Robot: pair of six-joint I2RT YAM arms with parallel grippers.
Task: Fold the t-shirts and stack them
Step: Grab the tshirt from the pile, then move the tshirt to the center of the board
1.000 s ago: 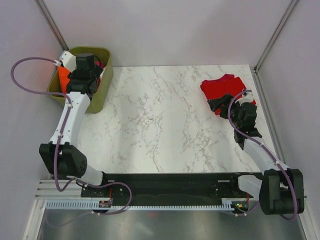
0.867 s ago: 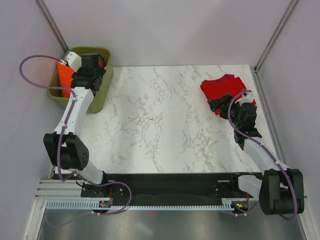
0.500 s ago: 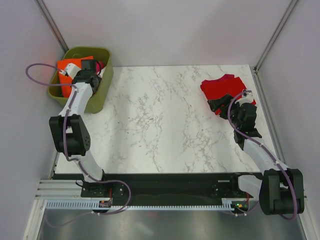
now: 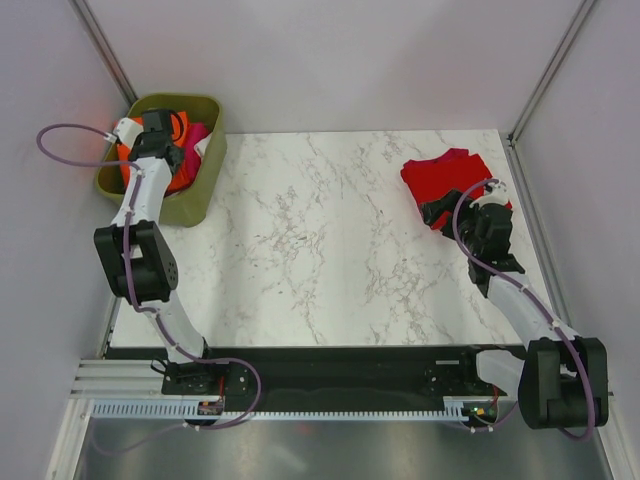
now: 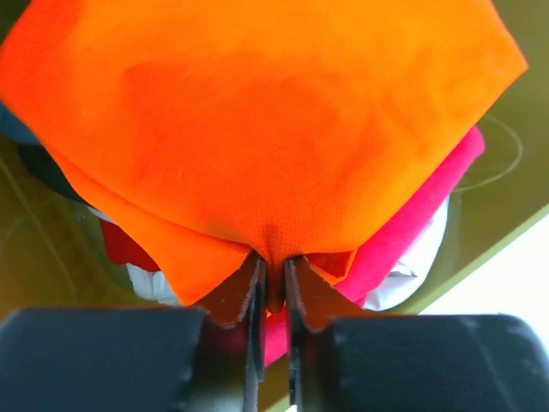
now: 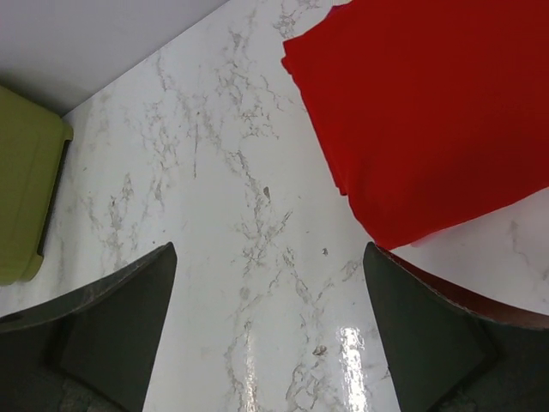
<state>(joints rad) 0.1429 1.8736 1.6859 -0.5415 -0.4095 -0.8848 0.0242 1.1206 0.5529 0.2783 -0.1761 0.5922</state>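
I will close my right gripper on the orange t-shirt on the marble table (image 4: 388, 224) (image 6: 232, 240) beside the red t-shirt, once my left gripper lays it there.
The orange t-shirt (image 5: 257, 129) lies on top of the pile inside the olive-green bin (image 4: 205, 190). My left gripper (image 5: 274, 275) is down in the bin, shut on a pinched fold of the orange cloth. A magenta pink t-shirt (image 5: 429, 215) lies under the orange one. The red t-shirt (image 4: 445, 172) lies folded on the marble table at the back right. My right gripper (image 6: 268, 257) hovers open just in front of the red t-shirt (image 6: 437, 112), its jaws wide apart with nothing between them.
White cloth (image 5: 425, 257) and a dark piece (image 5: 43, 167) also sit in the bin. The bin stands on the table's (image 4: 320, 240) back left corner, close to the left wall. Metal frame posts rise at both back corners.
The left arm has swung further back over the bin and lowered into it. Its jaws have closed on the orange t-shirt. The right arm has not moved.
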